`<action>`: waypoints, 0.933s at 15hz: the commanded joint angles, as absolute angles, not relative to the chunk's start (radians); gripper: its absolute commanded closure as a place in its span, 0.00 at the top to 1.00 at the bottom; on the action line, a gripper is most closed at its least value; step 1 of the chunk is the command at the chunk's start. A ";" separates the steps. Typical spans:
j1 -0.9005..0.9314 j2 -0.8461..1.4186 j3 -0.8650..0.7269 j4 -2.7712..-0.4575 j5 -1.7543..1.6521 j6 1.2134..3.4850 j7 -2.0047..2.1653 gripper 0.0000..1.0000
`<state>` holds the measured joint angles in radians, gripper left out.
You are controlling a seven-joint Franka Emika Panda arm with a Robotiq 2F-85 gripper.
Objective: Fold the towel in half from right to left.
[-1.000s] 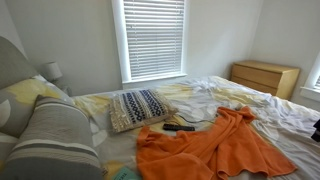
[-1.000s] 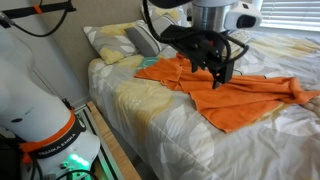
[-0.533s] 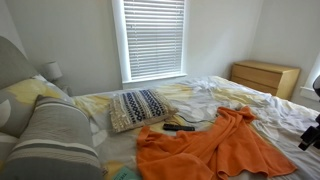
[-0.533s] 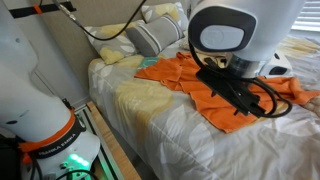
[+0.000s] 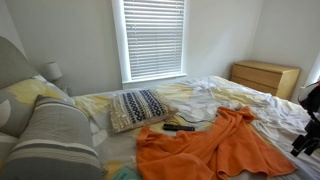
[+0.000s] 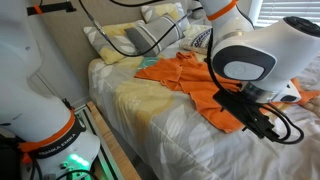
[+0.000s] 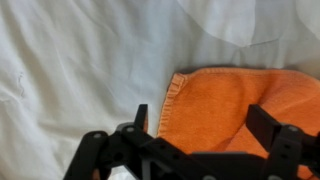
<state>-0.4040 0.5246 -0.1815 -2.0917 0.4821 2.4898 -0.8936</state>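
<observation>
Next, I close my gripper on the hem (image 5: 290, 166) (image 7: 168, 105) next to the towel's corner, at the end farthest away from the grey striped pillow.
The towel (image 5: 215, 145) is a large bright orange cloth lying rumpled on the bed; it shows in both exterior views (image 6: 180, 72). In the wrist view one hemmed corner of the towel (image 7: 225, 100) lies on the white sheet. My gripper (image 7: 203, 122) hangs just above that corner, open and holding nothing, with one fingertip (image 7: 140, 115) near the hem and the other over the orange cloth. In an exterior view the gripper (image 6: 264, 124) sits low over the towel's end, and the arm hides part of the cloth. It shows at the right edge in the other exterior view (image 5: 306, 140).
A blue-and-white patterned pillow (image 5: 138, 107) lies beyond the towel. A black remote (image 5: 180, 127) rests at the towel's far edge. A grey striped pillow (image 5: 55, 140) is at the bedhead. A wooden dresser (image 5: 264, 77) stands by the wall. The bed's edge (image 6: 120, 110) drops to the floor.
The arm has shifted a little and come down low over the corner. The towel has not moved.
</observation>
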 commanded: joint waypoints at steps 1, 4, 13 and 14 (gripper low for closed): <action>-0.446 0.520 -0.139 -2.092 0.449 2.497 -0.871 1.00; -0.446 0.520 -0.138 -2.089 0.449 2.497 -0.871 1.00; -0.559 0.682 -0.023 -1.944 0.497 2.482 -0.926 1.00; -0.572 0.695 -0.011 -1.933 0.501 2.476 -0.929 1.00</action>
